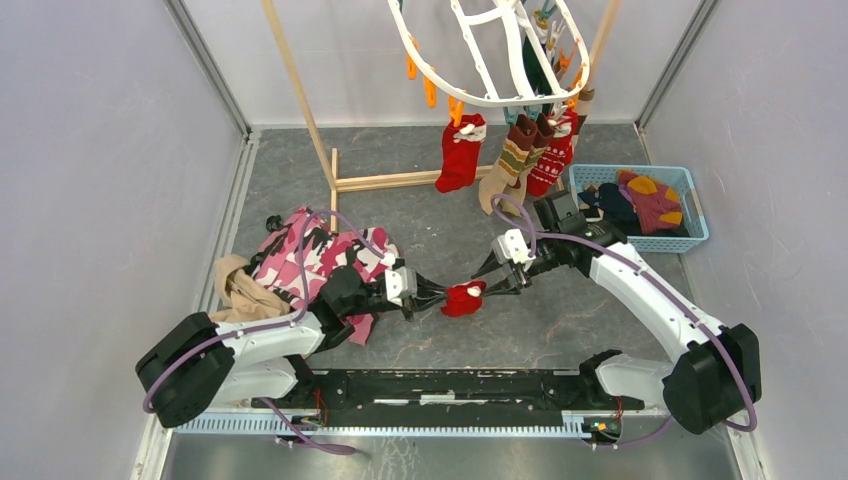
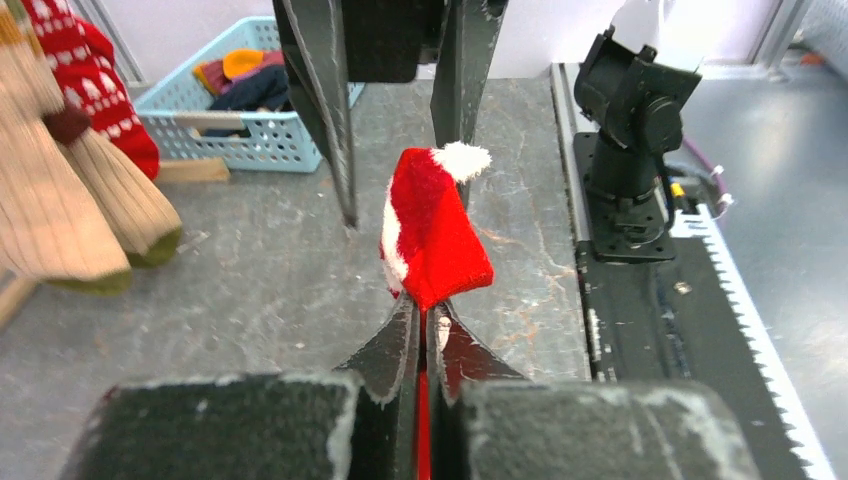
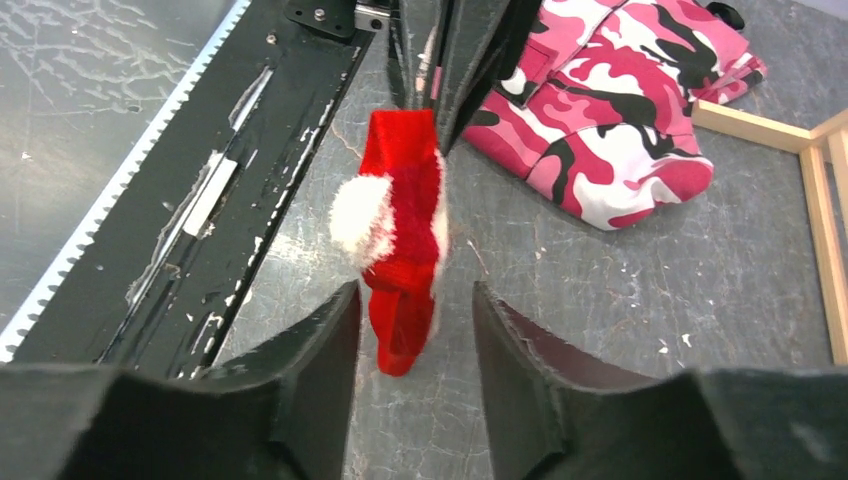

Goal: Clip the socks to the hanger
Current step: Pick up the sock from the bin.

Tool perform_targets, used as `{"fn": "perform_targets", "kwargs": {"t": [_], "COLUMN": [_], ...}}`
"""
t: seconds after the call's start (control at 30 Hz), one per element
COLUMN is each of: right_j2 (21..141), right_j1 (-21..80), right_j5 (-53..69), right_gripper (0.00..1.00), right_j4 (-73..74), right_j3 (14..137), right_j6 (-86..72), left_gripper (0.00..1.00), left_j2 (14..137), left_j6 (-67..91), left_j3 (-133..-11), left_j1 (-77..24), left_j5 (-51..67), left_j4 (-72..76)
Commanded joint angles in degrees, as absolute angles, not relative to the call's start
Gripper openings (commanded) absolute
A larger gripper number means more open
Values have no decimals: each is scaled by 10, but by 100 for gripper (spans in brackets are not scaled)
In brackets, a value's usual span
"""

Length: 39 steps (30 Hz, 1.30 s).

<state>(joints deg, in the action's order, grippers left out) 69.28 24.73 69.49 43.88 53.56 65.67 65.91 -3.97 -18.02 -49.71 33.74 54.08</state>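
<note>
I need to hold the red sock with my right gripper while my left gripper, which pinches it far from its pompom, takes it beside the pompom (image 3: 365,216).
My left gripper (image 1: 440,297) is shut on a small red sock with a white pompom (image 1: 465,297) and holds it above the table; it shows in the left wrist view (image 2: 432,240). My right gripper (image 1: 492,282) is open, its fingers on either side of the sock's free end (image 3: 400,230), not closed on it. The white oval hanger (image 1: 480,50) hangs at the back with orange and teal clips. A red sock (image 1: 460,152), a tan-striped sock (image 1: 508,165) and a red patterned sock (image 1: 552,155) hang from it.
A blue basket (image 1: 700,215) at the right holds more socks (image 1: 650,200). A pink camouflage cloth (image 1: 320,255) and a tan cloth (image 1: 240,290) lie at the left. The wooden rack's base (image 1: 390,181) crosses the back of the table.
</note>
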Motion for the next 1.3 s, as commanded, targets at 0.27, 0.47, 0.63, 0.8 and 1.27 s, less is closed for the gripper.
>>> {"fn": "perform_targets", "kwargs": {"t": [0.27, 0.47, 0.63, 0.8, 1.27], "right_j2": [674, 673, 673, 675, 669], "right_j1": [229, 247, 262, 268, 268], "right_j5": [716, 718, 716, 712, 718], "right_gripper": [61, 60, 55, 43, 0], "right_j4": [349, 331, 333, 332, 342], "right_j3": [540, 529, 527, 531, 540], "right_j6": [561, 551, 557, 558, 564], "left_gripper": [2, 2, 2, 2, 4], "left_j2": [613, 617, 631, 643, 608], "left_j6": [169, 180, 198, 219, 195], "left_j3": [-111, -130, -139, -146, -142], "left_j1": [-501, -501, -501, -500, -500], "left_j5": [247, 245, 228, 226, 214], "left_j4": [650, 644, 641, 643, 569]}}
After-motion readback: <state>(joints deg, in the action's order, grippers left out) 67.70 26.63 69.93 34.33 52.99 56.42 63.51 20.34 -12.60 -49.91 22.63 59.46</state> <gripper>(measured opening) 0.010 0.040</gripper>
